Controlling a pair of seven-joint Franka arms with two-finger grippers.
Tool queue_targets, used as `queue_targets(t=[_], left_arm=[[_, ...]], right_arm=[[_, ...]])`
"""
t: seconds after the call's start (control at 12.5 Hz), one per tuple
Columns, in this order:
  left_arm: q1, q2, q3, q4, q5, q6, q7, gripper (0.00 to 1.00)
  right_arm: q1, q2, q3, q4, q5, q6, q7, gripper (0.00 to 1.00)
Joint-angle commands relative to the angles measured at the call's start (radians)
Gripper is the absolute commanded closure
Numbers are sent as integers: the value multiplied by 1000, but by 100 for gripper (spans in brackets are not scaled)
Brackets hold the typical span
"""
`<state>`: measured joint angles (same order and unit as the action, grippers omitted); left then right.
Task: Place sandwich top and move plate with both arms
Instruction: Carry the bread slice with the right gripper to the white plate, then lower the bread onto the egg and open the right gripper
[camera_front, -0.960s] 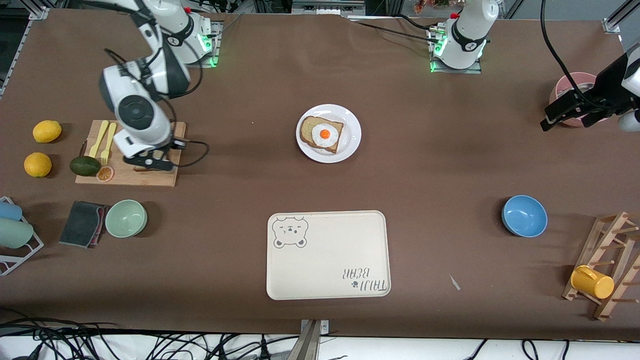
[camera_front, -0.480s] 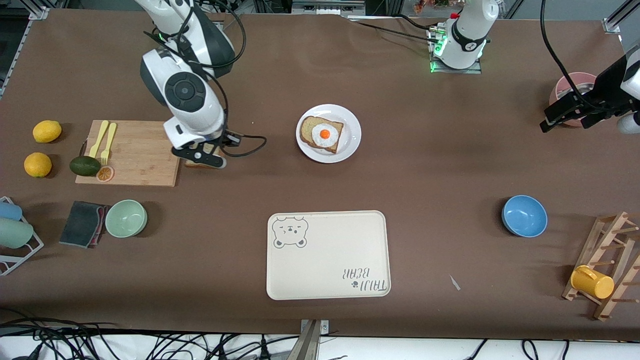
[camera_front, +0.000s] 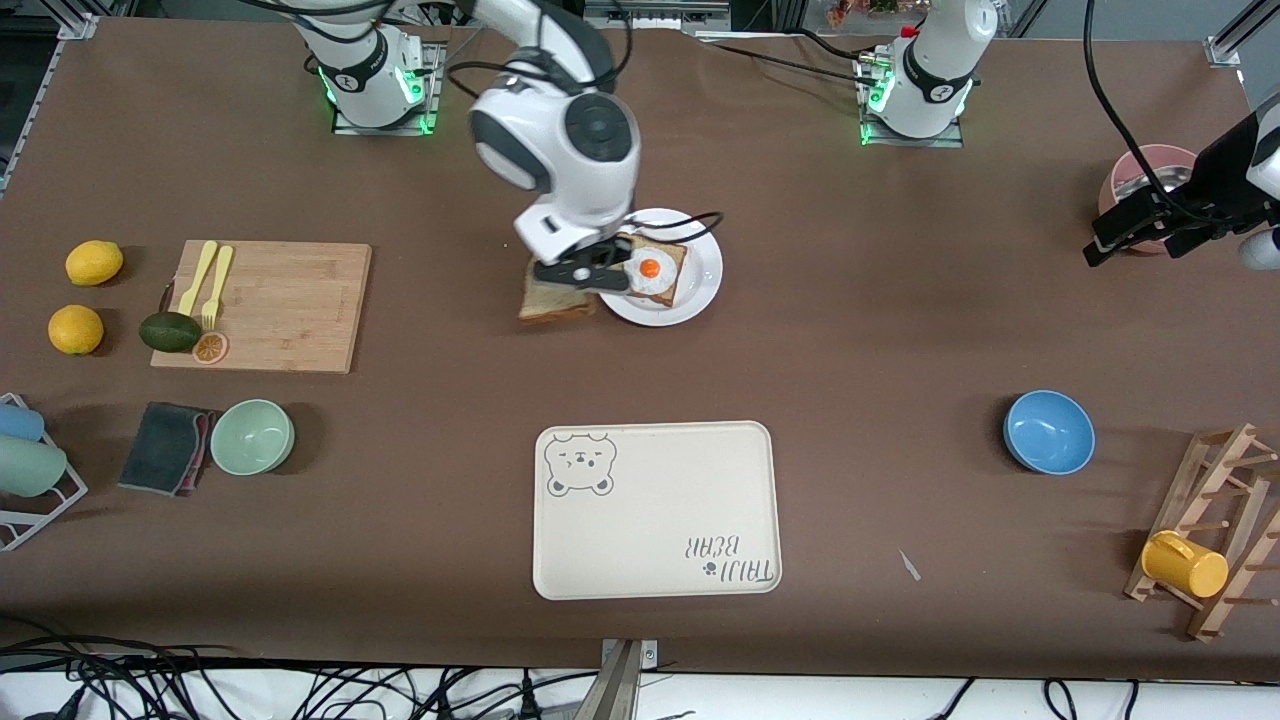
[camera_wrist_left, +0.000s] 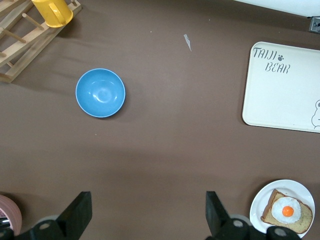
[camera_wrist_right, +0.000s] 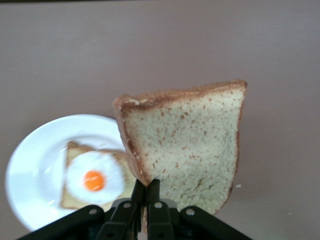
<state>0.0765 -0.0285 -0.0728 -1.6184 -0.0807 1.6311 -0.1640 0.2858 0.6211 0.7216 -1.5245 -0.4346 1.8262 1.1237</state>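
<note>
The robot's right gripper will release the sandwich top over the fried egg on the white plate (camera_front: 644, 265) (camera_wrist_right: 98, 180).
My right gripper (camera_front: 572, 283) is shut on the crust edge of the sandwich top (camera_front: 555, 303), a plain speckled slice that hangs over the table right beside the plate's rim, toward the right arm's end. In the right wrist view the fingertips (camera_wrist_right: 146, 187) pinch the slice (camera_wrist_right: 190, 145), which is held roughly flat, its broad face toward the camera. The white plate (camera_front: 705, 270) carries a bread slice with a fried egg (camera_front: 650, 270); the plate (camera_wrist_right: 35, 160) and egg slice (camera_wrist_right: 92, 180) show past the held bread. My left gripper (camera_front: 1130, 245) waits open over the table by a pink bowl (camera_front: 1140, 170), with nothing between its fingers (camera_wrist_left: 80, 212).
A cream bear-print tray (camera_front: 655, 510) lies nearer the camera than the plate. A cutting board (camera_front: 290, 310) with forks, an avocado and lemons sits toward the right arm's end, with a green bowl (camera_front: 252, 436). A blue bowl (camera_front: 1048, 431) and a mug rack (camera_front: 1215, 540) are toward the left arm's end.
The right arm has carried the plain slice from the cutting board across the table to the plate's edge. The left arm has stayed in place.
</note>
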Motion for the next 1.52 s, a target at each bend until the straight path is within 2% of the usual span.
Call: queue_targets(t=[0.0, 0.24, 0.48, 0.72, 0.96, 1.04, 1.12, 1.2, 1.36, 1.44], left_arm=[[6, 16, 1, 31, -28, -16, 21, 0], [9, 16, 2, 31, -28, -16, 23, 0], [9, 18, 2, 31, -27, -16, 23, 0], [11, 30, 5, 31, -18, -16, 24, 0], [11, 30, 5, 31, -24, -16, 21, 0], [11, 36, 7, 31, -19, -16, 17, 0], [16, 45, 8, 29, -24, -16, 14, 0], [29, 48, 10, 29, -19, -13, 15, 0], [25, 68, 5, 31, 7, -8, 14, 0], [28, 68, 5, 31, 19, -10, 15, 0]], right_arm=[[114, 172, -14, 220, -43, -85, 30, 100], [220, 267, -27, 305, -41, -122, 137, 100], [265, 333, -27, 355, -42, -122, 194, 100], [282, 374, -31, 363, -78, -123, 194, 100], [308, 376, -62, 363, -73, -124, 192, 100], [308, 373, -65, 363, -69, -119, 192, 88], [309, 365, -76, 360, -66, -117, 192, 54], [315, 349, -88, 351, -62, -116, 192, 3], [317, 280, -114, 319, -26, -110, 177, 0], [316, 226, -151, 292, 35, -102, 165, 0]])
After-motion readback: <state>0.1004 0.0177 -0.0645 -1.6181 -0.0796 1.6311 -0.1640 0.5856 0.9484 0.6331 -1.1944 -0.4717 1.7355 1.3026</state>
